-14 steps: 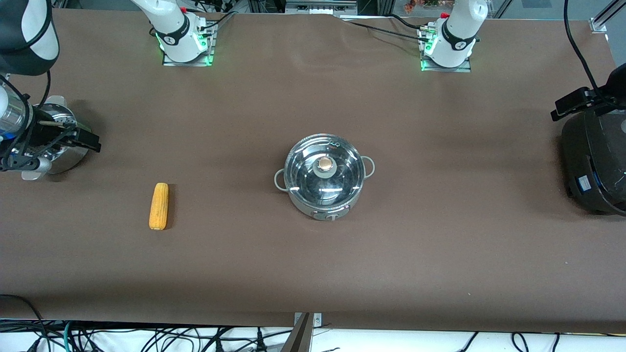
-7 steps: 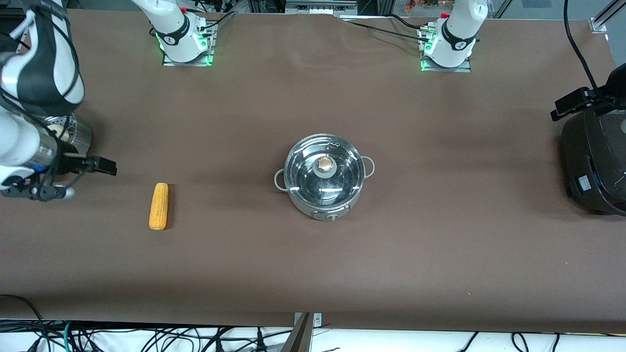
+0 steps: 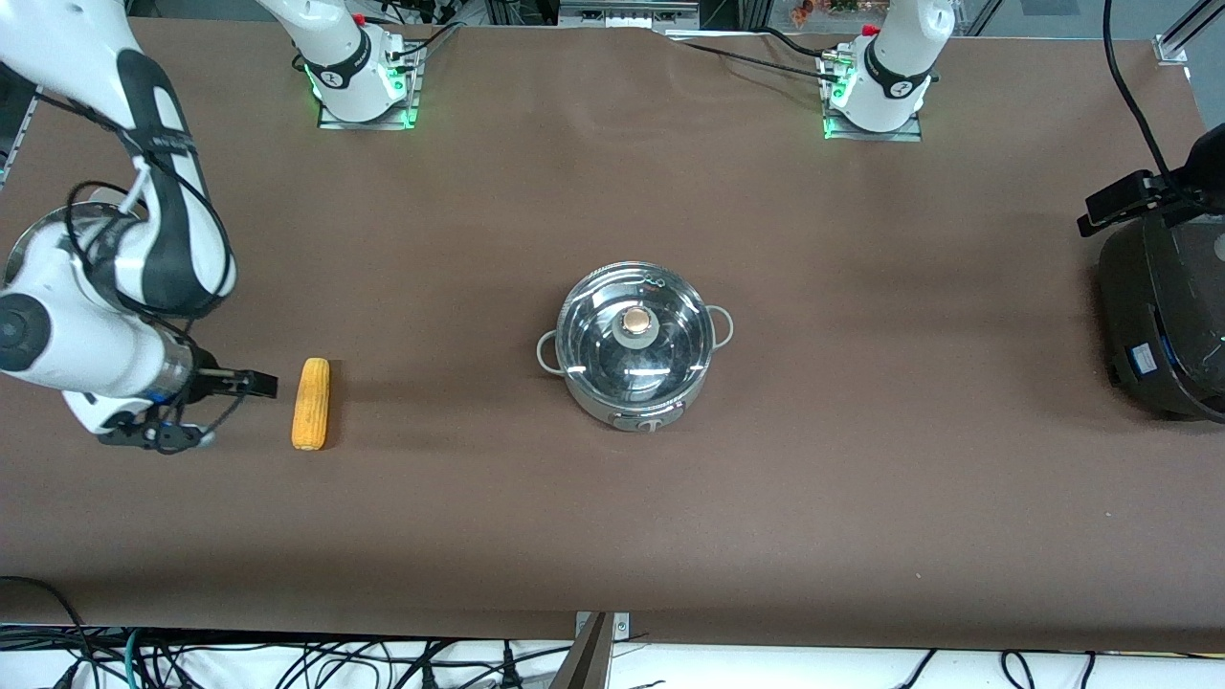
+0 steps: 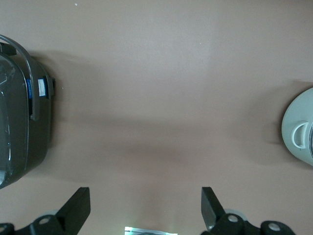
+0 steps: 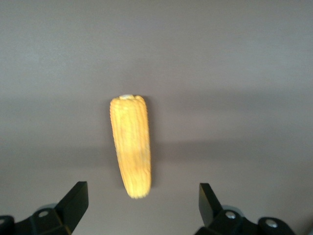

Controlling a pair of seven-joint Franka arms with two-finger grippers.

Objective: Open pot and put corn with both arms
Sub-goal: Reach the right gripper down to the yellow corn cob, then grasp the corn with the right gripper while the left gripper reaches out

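Observation:
My right gripper is going to close around the middle of the corn [image 3: 311, 400] [image 5: 132, 152], leaving both ends of the corn free.
The pot [image 3: 634, 359] stands mid-table with its glass lid [image 3: 593, 335] on, tan knob [image 3: 634, 325] on top. The corn [image 3: 311, 403] lies on the brown table toward the right arm's end. My right gripper [image 3: 258, 385] hangs above the table near the corn, on the side away from the pot. In the right wrist view it is open [image 5: 142, 193], with the corn [image 5: 130, 152] lengthwise ahead and its near end level with the fingertips. My left gripper [image 3: 1096, 212] waits high over the left arm's end of the table, open [image 4: 146, 196] and holding nothing.
A big black cooker [image 3: 1163, 325] sits at the left arm's end of the table, also in the left wrist view as the cooker [image 4: 19, 122]. Both arm bases [image 3: 359, 81] stand along the table edge farthest from the front camera. Cables hang below the nearest edge.
My right arm has swung from over a steel bowl toward the front camera and lowered beside the corn. The left arm, pot and corn have not moved.

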